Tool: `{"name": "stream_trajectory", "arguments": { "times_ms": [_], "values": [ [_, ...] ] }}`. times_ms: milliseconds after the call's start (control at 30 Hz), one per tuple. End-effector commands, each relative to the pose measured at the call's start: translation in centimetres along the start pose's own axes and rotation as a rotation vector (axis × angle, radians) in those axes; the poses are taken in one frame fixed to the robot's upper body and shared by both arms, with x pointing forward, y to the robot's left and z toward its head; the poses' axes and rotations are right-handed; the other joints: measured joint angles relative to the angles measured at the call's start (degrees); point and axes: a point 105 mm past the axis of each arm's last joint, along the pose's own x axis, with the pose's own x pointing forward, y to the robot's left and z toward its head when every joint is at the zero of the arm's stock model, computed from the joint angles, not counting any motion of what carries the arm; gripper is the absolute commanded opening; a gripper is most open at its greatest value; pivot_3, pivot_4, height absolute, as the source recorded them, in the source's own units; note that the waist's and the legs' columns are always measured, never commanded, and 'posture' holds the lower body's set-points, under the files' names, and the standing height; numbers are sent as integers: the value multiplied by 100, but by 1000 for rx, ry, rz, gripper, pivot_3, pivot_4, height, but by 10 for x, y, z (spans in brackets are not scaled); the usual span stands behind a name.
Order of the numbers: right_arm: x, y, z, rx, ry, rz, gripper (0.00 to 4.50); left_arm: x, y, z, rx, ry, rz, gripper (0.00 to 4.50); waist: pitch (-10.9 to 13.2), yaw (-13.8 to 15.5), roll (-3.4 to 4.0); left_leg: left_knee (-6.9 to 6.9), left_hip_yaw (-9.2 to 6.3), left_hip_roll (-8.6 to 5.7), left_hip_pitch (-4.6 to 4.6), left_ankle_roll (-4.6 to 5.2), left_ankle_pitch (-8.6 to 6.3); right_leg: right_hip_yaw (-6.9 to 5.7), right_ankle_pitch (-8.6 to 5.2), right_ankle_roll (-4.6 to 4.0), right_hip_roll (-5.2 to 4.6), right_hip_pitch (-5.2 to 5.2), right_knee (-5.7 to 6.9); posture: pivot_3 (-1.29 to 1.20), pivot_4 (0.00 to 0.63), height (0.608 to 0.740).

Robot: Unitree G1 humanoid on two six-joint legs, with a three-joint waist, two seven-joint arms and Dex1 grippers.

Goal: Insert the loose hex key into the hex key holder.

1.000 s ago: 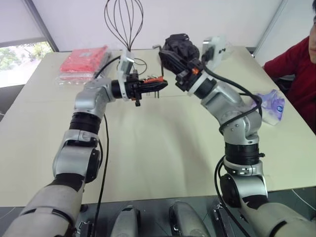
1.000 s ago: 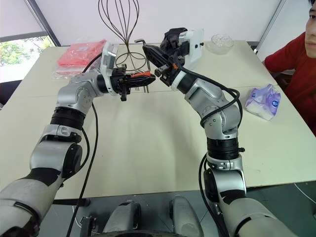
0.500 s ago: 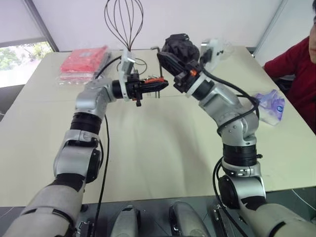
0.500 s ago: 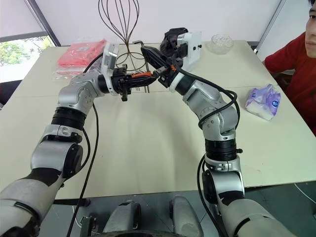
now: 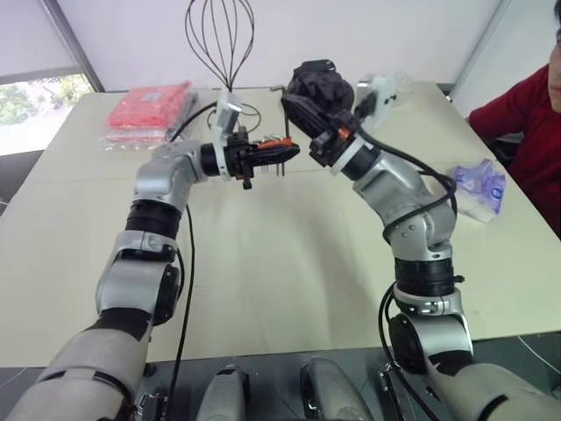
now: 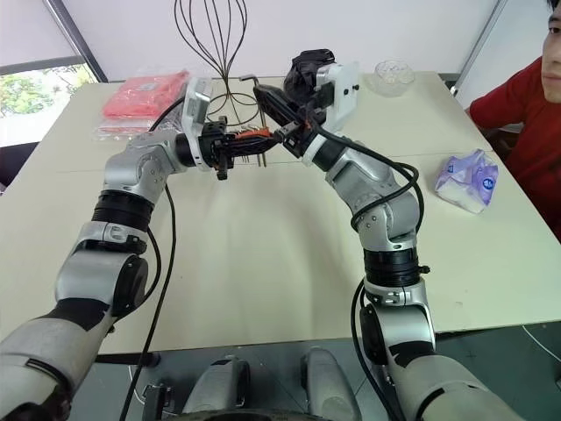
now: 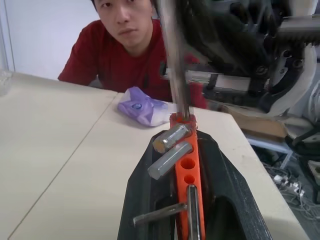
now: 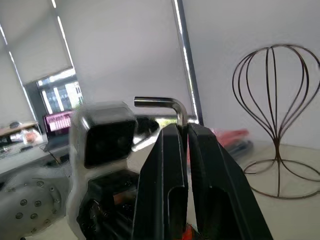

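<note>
Next, I set the hex key holder, now held above the table's far middle, on the bare table point(image 5: 237, 240) before the wire stand, using my left gripper.
My left gripper point(image 5: 279, 150) is shut on the hex key holder point(image 5: 273, 145), a small orange block with short metal keys sticking out, held level above the table's far middle. In the left wrist view the holder point(image 7: 188, 167) sits between the black fingers point(image 7: 145, 200). My right gripper point(image 5: 298, 107) is shut on the loose hex key point(image 8: 165, 104), with the bent end uppermost. The key's long rod point(image 7: 172, 60) runs down to the far end of the holder and meets it there. I cannot tell whether the rod's tip sits in a hole.
A wire stand point(image 5: 219, 39) rises behind the grippers, with red packets point(image 5: 149, 110) at the back left. A purple tissue pack point(image 5: 480, 186) lies at the right edge and a glass bowl point(image 6: 394, 72) at the back right. A person in red point(image 5: 526, 132) sits to the right.
The right wrist has tilted a little, with the key still at the holder's end. The left arm and the holder have kept still.
</note>
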Motion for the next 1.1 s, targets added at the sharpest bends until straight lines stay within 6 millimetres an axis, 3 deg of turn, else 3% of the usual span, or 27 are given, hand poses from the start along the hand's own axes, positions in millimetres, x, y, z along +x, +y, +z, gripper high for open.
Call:
{"name": "stream_trajectory", "arguments": {
  "times_ms": [33, 233, 467, 767, 867, 1067, 1100],
  "values": [
    [-6, -14, -5, -18, 19, -53, 40, -3, -7, 26, 77, -74, -28, 0, 0, -1, 0, 0, 0, 0, 1, 0, 0, 0, 0, 0, 0, 0, 0, 0, 150, 740],
    [-7, -12, -6, -24, 21, -47, 40, -6, -1, 32, 73, -108, 16, 0, 0, 7, 0, 0, 0, 0, 0, 0, 0, 0, 0, 0, -1, 0, 0, 0, 150, 740],
    [-13, -10, 8, -34, -25, -71, 40, -7, 3, 28, 70, -113, 43, 0, 0, 9, 0, 0, -1, 0, 0, 0, 0, 0, 0, 0, -1, 0, 0, 0, 150, 740],
    [-16, -9, -1, -33, 23, -73, 40, -3, 1, 30, 78, -112, 22, 0, 0, 6, 0, 0, 0, 0, 0, 0, 0, 0, 0, 0, -1, 0, 0, 0, 150, 740],
    [-17, -11, -4, -32, 36, -75, 987, -3, 0, 31, 81, -112, 17, 0, 0, 8, 0, 0, -1, 0, 0, 0, 0, 0, 0, 0, -1, 0, 0, 0, 150, 740],
    [-17, -16, -3, -38, 37, -96, 4134, -5, -1, 25, 79, -97, 19, 0, 0, 6, 0, 0, 0, -1, 0, 0, 0, 0, 0, 0, 0, 0, 0, 0, 150, 740],
    [-17, -18, -2, -40, 35, -104, 4489, -6, -1, 24, 79, -91, 21, 0, 0, 5, 0, 0, 0, 0, 0, 0, 0, 0, 0, 0, -1, 0, 0, 0, 150, 740]
  ]
}}
